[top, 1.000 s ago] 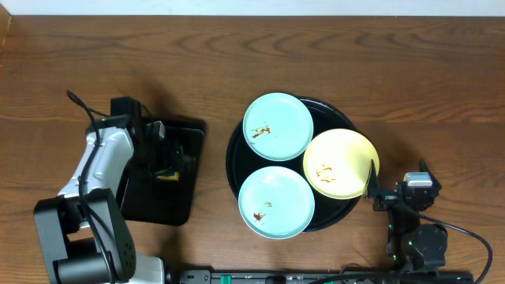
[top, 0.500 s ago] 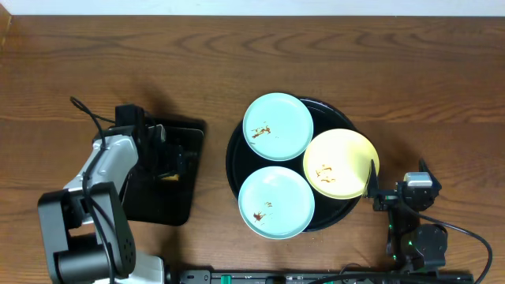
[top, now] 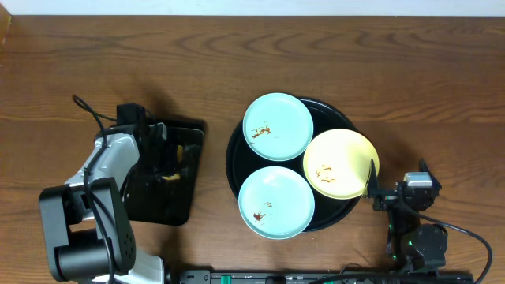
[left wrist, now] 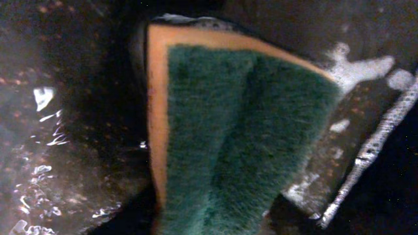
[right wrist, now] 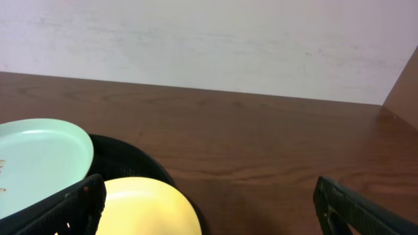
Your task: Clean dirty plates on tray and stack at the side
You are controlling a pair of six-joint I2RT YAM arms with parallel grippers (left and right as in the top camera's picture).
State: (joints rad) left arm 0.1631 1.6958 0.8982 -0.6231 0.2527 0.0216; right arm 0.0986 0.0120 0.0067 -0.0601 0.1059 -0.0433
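Next, my left gripper opens and pinches the sponge nearer its top [left wrist: 241, 55], leaving the orange end below, because the sponge rises high past the fingers toward the wrist.
Three plates lie on the round black tray [top: 234, 162], each with brown smears: a turquoise plate [top: 277, 126] at the back, a yellow plate [top: 341, 163] on the right, a turquoise plate [top: 276, 202] at the front. My left gripper [top: 170, 162] is down in the small rectangular tray, far left of the plates. In the left wrist view a green-and-orange sponge [left wrist: 241, 130] fills the frame, creased down its middle. The left gripper [left wrist: 212, 222] is shut on it, dark fingers [left wrist: 130, 219] pressing its sides. My right gripper [top: 396, 180] stands open beside the yellow plate [right wrist: 147, 209].
The black rectangular tray [top: 158, 207] sits left of the round tray; its surface [left wrist: 366, 65] is wet with white foam. Bare brown table stretches behind the trays and right of the round tray [right wrist: 274, 143]. A pale wall lies beyond the far edge.
The left gripper's jaws have closed in onto the sponge, and the left arm has shifted slightly over the rectangular tray. The right arm and the plates have not moved.
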